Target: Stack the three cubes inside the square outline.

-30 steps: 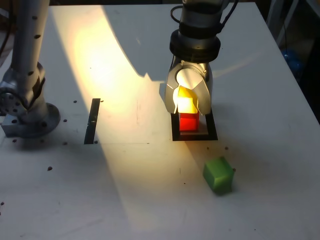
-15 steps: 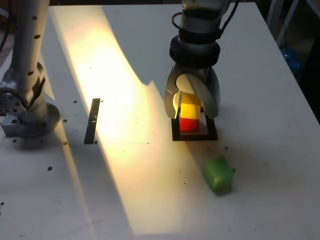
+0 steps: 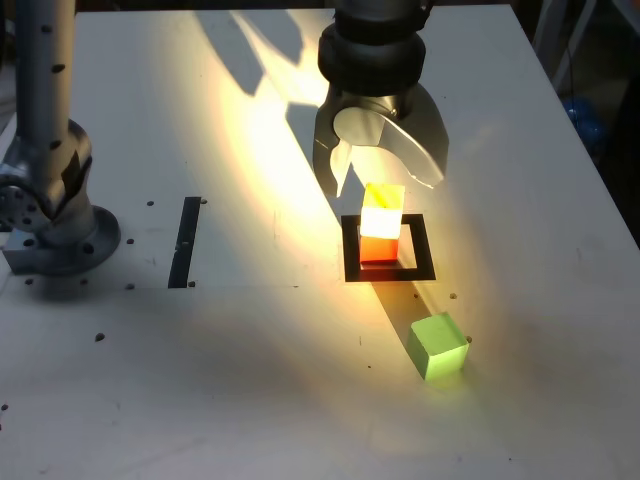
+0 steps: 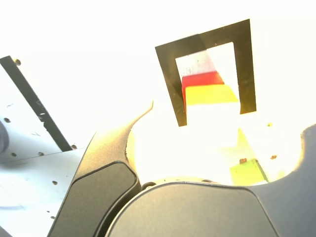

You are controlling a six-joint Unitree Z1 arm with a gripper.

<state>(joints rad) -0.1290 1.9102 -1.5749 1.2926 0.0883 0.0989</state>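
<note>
The robot's gripper will close on the opposite sides of the green cube (image 3: 437, 347) (image 4: 248, 173), because the yellow cube is already sitting on the red cube.
The yellow cube (image 3: 382, 205) sits on top of the red cube (image 3: 377, 247), and the two-cube stack stands inside the square outline (image 3: 391, 273). My gripper (image 3: 380, 180) hangs open just above and behind the stack, its jaws spread wide and holding nothing. The green cube (image 3: 438, 346) lies alone on the table, nearer the camera and toward the exterior view's right. The wrist view shows the yellow cube (image 4: 210, 94) over the red cube (image 4: 200, 79) within the square outline (image 4: 168, 74), the green cube (image 4: 247, 173), and two dark fingers (image 4: 106, 158).
A narrow black strip (image 3: 185, 242) lies flat toward the exterior view's left. Beyond it, the grey base and column of the arm (image 3: 50, 215) stand at the left edge. A bright patch of light crosses the white table (image 3: 250, 380).
The jaws went from shut on the yellow cube to wide open, and the gripper rose. The yellow cube stays on the red one.
</note>
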